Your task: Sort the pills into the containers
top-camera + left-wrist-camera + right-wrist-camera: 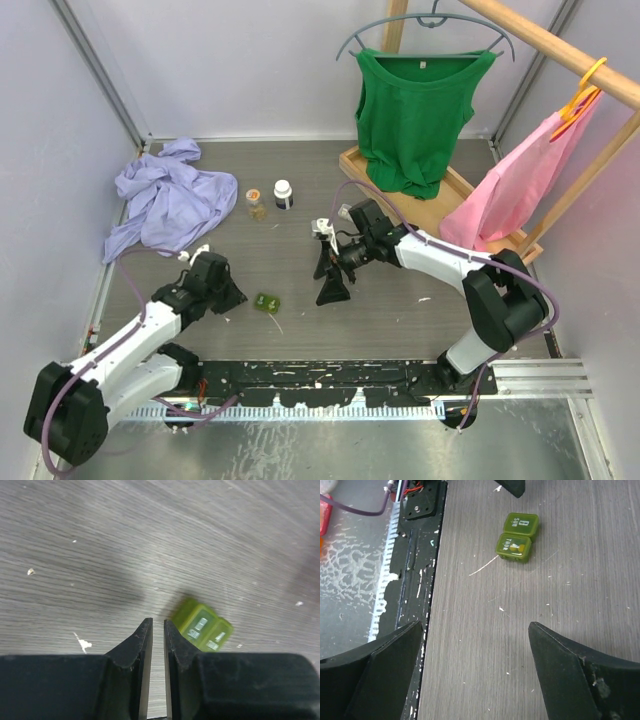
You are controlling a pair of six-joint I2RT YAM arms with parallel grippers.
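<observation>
The olive green pill case between the grippers is next for my right gripper, which should go there and close on its two long sides (267, 302) (518, 536).
The olive green two-compartment pill case (267, 302) lies shut on the grey table between the two grippers. It also shows in the left wrist view (202, 630) and in the right wrist view (517, 536). My left gripper (228, 296) is low over the table just left of the case, its jaws nearly together with nothing between them (154, 627). The case sits just beyond its right fingertip. My right gripper (330, 277) hangs wide open and empty (475, 635) to the right of the case. I cannot make out the clear case or any loose pills.
Two small pill bottles (256, 200) (284, 194) stand at the back middle. A purple cloth (165, 200) lies back left. A green shirt (415, 120) and a pink garment (510, 190) hang on a wooden rack (450, 185) at the back right. A black rail (320, 380) runs along the near edge.
</observation>
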